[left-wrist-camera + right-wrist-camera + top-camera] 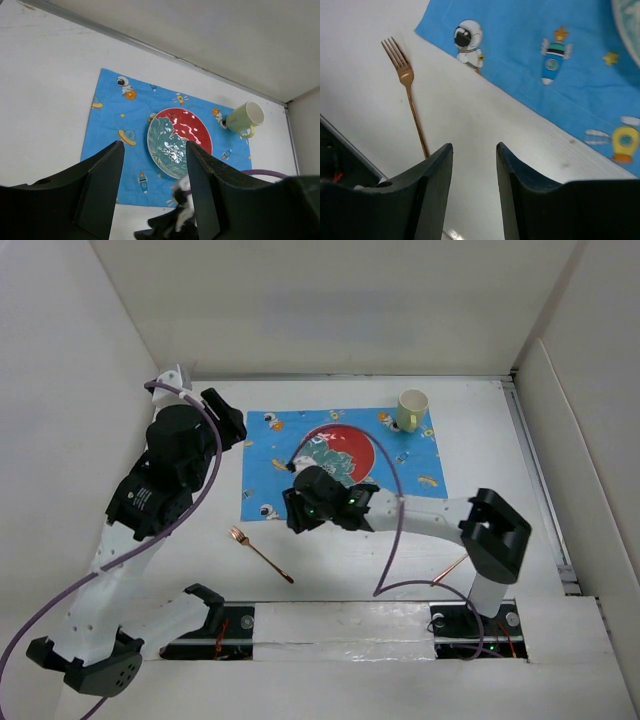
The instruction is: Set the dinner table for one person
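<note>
I need to move my right gripper to the copper fork next and close it on the upper part of its handle [257, 552] [414, 111], just below the head with the tines.
The white dinner table [560, 470] carries a blue cartoon-print placemat [268, 455] with a red and teal plate [345, 443] on it. A pale green mug [411, 409] stands at the placemat's far right corner. A copper fork [260, 552] lies on the bare table in front of the placemat's left corner. My right gripper [292, 512] is open and empty over the placemat's near edge; in the right wrist view its fingertips [474, 147] hover above bare table, to the right of the fork [407, 95]. My left gripper [228, 418] is open and empty, raised by the placemat's left edge.
A thin copper utensil [450, 568] lies near the right arm's base, partly hidden by the arm. White walls enclose the table on three sides. The left wrist view shows the plate [179, 142], the mug [245, 119] and the placemat [112, 115].
</note>
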`<action>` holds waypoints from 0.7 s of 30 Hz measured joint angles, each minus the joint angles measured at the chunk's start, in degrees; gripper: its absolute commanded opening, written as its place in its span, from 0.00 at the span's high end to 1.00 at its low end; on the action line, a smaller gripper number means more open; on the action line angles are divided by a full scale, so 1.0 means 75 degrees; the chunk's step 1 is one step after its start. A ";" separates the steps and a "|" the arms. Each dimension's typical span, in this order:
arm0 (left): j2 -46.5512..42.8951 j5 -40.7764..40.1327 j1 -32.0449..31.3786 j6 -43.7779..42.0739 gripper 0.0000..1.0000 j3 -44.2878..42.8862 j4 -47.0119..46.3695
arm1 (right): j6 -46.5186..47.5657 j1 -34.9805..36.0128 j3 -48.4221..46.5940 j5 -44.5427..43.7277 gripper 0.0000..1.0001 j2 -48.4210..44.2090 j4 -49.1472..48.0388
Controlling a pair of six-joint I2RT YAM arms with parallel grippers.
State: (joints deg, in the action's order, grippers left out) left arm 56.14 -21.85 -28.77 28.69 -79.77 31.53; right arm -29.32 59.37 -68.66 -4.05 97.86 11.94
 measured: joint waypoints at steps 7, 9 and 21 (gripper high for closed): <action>-0.0391 -0.0300 0.0003 0.0189 0.50 -0.0003 0.0411 | 0.0615 0.1177 -0.1661 -0.0143 0.48 0.1935 0.0472; -0.0423 -0.0294 0.0003 0.0189 0.50 -0.0003 0.0504 | 0.0737 0.1443 -0.1955 -0.0210 0.48 0.2261 0.0589; -0.0886 -0.0111 0.0003 0.0082 0.50 0.0090 0.0627 | 0.0982 0.1711 -0.3016 -0.0644 0.51 0.3459 0.0959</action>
State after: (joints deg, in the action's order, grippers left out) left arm 49.50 -22.68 -28.75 29.30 -79.09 36.23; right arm -21.96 72.20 -91.29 -8.88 123.81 19.14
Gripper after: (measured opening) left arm 0.498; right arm 0.505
